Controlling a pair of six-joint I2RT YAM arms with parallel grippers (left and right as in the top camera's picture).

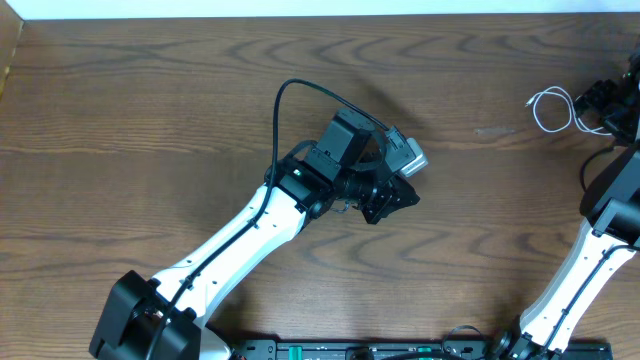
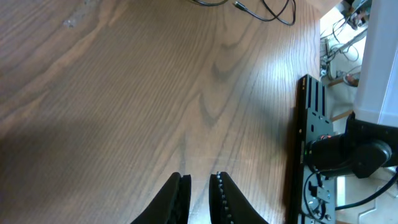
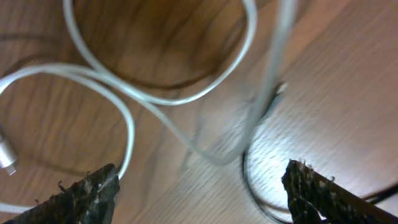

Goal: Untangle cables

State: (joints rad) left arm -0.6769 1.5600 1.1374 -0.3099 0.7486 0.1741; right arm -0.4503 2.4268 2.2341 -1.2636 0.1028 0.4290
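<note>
The white cable's raised strand lies across the black cable's end, so the robot's right gripper should grip that strand (image 3: 219, 160) and carry the white cable off to the right.
The white cable (image 1: 548, 105) lies in small loops at the far right of the table, one end running under my right gripper (image 1: 592, 104). From the right wrist, white loops (image 3: 124, 93) spread over the wood, and a thin black cable (image 3: 247, 180) curves just beneath them. My right gripper (image 3: 202, 171) hovers open above both, a finger on either side, gripping nothing. My left gripper (image 1: 408, 197) hangs over mid-table, far from the cables. Its fingers (image 2: 199, 179) are nearly together with nothing between them. A thin black cord with a plug end (image 2: 268, 11) shows at the left wrist view's top edge.
The wooden table (image 1: 150, 120) ends at a pale strip along the back. A black base rail (image 2: 314, 124) with wiring runs along the front edge. The left arm's own thick black wire (image 1: 290, 95) arcs above its wrist.
</note>
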